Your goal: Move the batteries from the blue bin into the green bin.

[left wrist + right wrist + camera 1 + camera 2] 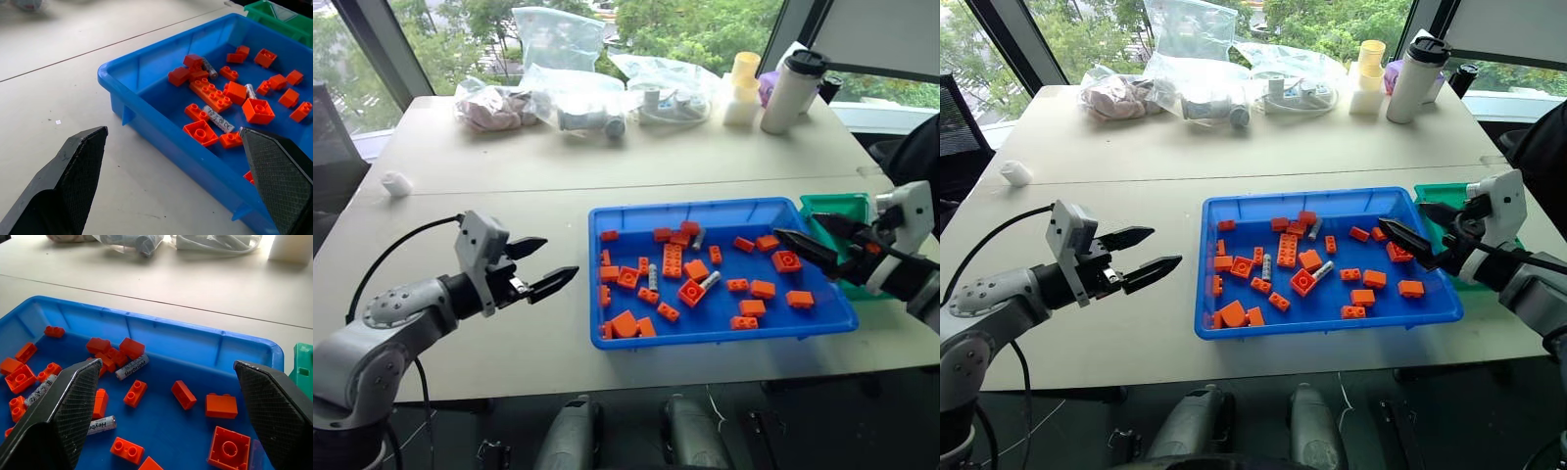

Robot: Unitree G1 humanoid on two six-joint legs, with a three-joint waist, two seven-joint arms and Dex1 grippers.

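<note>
Next, my right gripper closes on both ends of the battery [653, 277] [41, 389] farthest from the green bin, among the orange toy bricks in the blue bin.
The blue bin [690, 209] lies on the table right of centre, holding several orange toy bricks and three silver-grey batteries: one near its back wall [699, 238], one left of centre [653, 276] and one in the middle [710, 281]. The green bin [837, 208] stands against the blue bin's right end. My left gripper [558, 258] hovers open over bare table just left of the blue bin, with nothing between its fingers. At the blue bin's right end, beside the green bin, my right gripper [796, 225] hangs open and empty, facing the batteries [131, 366].
Clear plastic bags [578, 98] of parts, a white tumbler [793, 90] and yellow cups [743, 86] line the table's far side. A small white object [396, 183] sits at the far left. The table's front edge runs just below the blue bin.
</note>
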